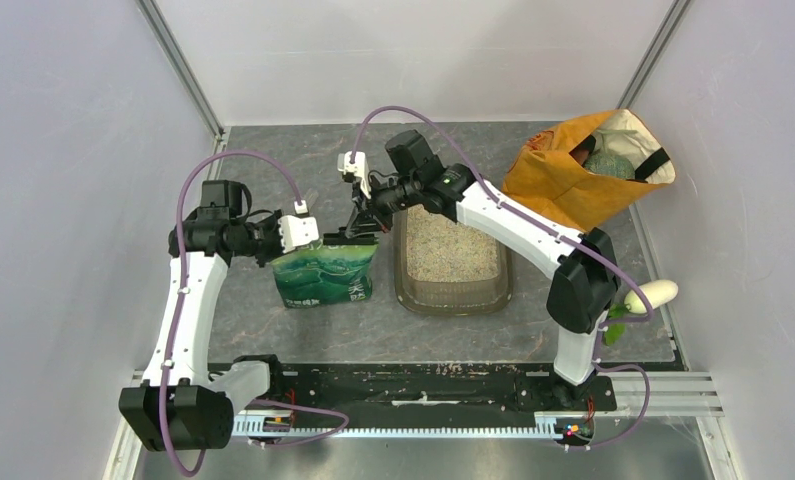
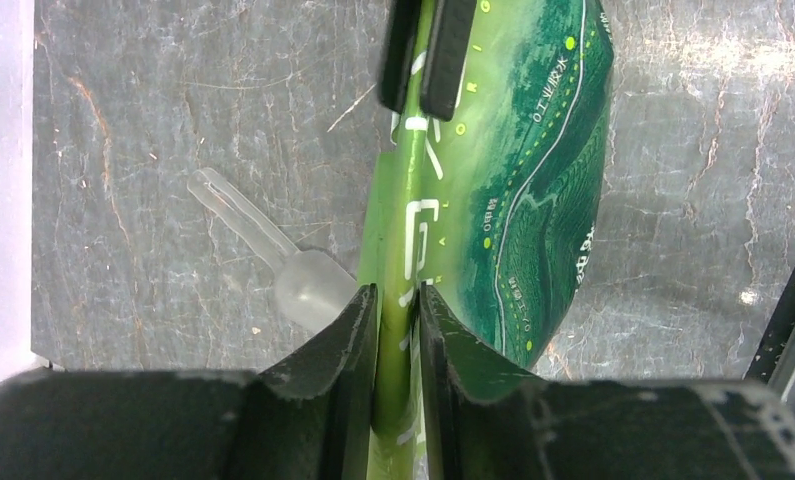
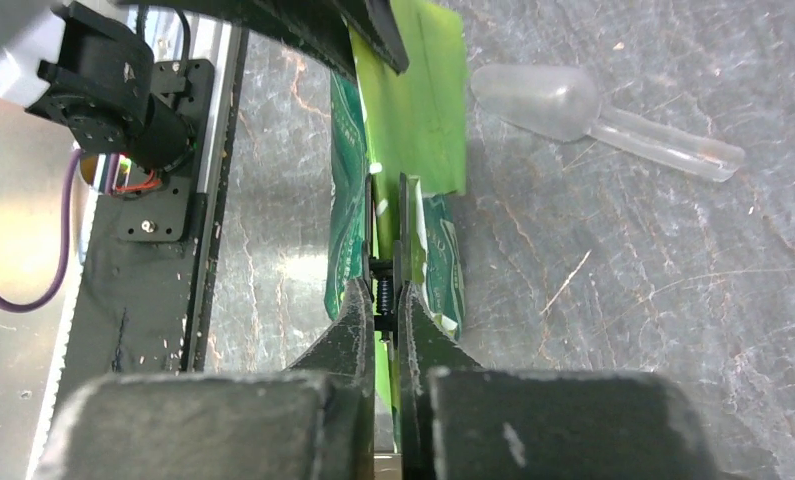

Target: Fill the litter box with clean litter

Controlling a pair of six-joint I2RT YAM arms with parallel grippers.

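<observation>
My right gripper is going to release the black clip on the mat [image 1: 355, 210] [image 3: 735, 412] between the clear plastic scoop and the litter box.
The litter box [image 1: 405, 285], a dark translucent tray, lies right of centre with pale clean litter [image 1: 448, 245] spread inside it. To its left a green pouch [image 1: 325, 278] stands on the mat. My left gripper [image 1: 308, 240] [image 2: 398, 300] is shut on the left end of the pouch's [image 2: 533, 180] top edge. At the other end of that edge my right gripper [image 1: 361, 232] [image 3: 383, 290] is closed on a black clip. The small black sprung clip [image 3: 405, 225] is held between its fingertips.
A clear plastic scoop [image 2: 308, 285] [image 3: 543, 95] lies on the mat behind the pouch. An open orange cloth bag [image 1: 573, 180] sits at the back right. A white and green object [image 1: 653, 293] rests at the mat's right edge. The arms' base rail [image 1: 423, 385] runs along the near edge.
</observation>
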